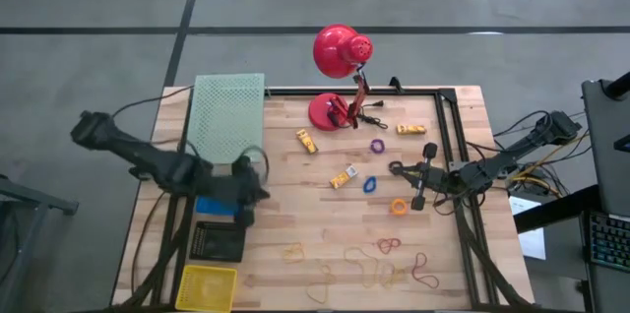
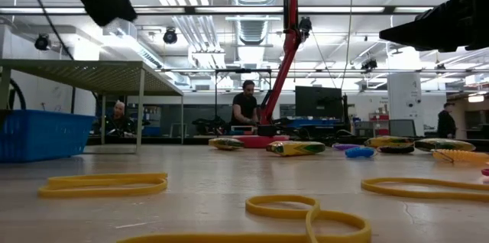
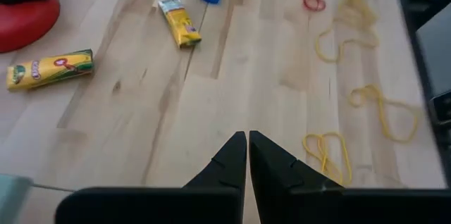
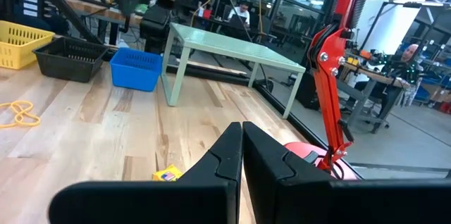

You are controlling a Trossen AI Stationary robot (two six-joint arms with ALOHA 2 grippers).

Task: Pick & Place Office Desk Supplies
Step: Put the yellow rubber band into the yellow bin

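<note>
The middle of the yellow rubber band (image 1: pixel 293 252) (image 3: pixel 325 158) nearest the black basket is the next place my left gripper will go to and close on.
The office desk supplies lie loose on the wooden table: yellow rectangular pieces (image 1: pixel 307 141) (image 1: pixel 411 129) (image 1: pixel 343 177), a purple ring (image 1: pixel 377 145), a blue ring (image 1: pixel 370 184), an orange ring (image 1: pixel 398 207), red rubber bands (image 1: pixel 387 246) and yellow rubber bands (image 1: pixel 374 274) toward the near edge. My left gripper (image 1: pixel 262 189) is shut and empty, raised over the table's left part beside the blue bin (image 1: pixel 210 206); its wrist view shows the shut fingers (image 3: pixel 246 143) slanting down at bare wood. My right gripper (image 1: pixel 393 167) is shut and empty, level, right of the blue ring.
A red desk lamp (image 1: pixel 340 52) stands with its base (image 1: pixel 330 111) at the far edge. A green mesh shelf (image 1: pixel 226 111) is at the far left. Near it come the blue bin, a black basket (image 1: pixel 217 242) and a yellow basket (image 1: pixel 207 286). People sit in the room behind.
</note>
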